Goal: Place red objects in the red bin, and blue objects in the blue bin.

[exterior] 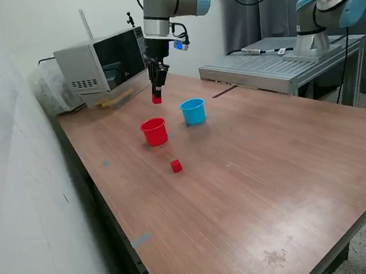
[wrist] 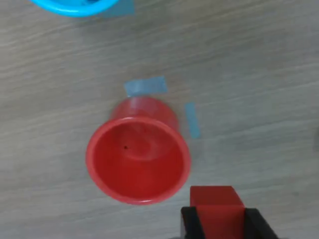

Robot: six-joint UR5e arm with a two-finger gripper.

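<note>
Next, I let go of the red cube I hold at the opening of the empty red bin (exterior: pixel 155 136) (wrist: pixel 127 150), so that it drops in.
My gripper (exterior: pixel 157 96) hangs above the table, shut on a small red cube (exterior: pixel 156 99), just above and behind the red bin (exterior: pixel 154 131). In the wrist view the held red cube (wrist: pixel 215 205) sits between the black fingers (wrist: pixel 191 224), beside the rim of the red bin (wrist: pixel 137 160), whose inside looks empty. A second red cube (exterior: pixel 176 166) lies on the table in front of the red bin. The blue bin (exterior: pixel 193 111) stands to the exterior view's right of the red one; only its edge (wrist: pixel 75 7) shows in the wrist view. No blue cubes show on the table.
A microwave (exterior: pixel 104 60) stands at the back on the exterior view's left. A metal platform (exterior: pixel 272 63) with the base of my own arm (exterior: pixel 322 8) is at the back right. Blue tape strips (wrist: pixel 145 86) mark the wooden table (exterior: pixel 250 182) near the red bin.
</note>
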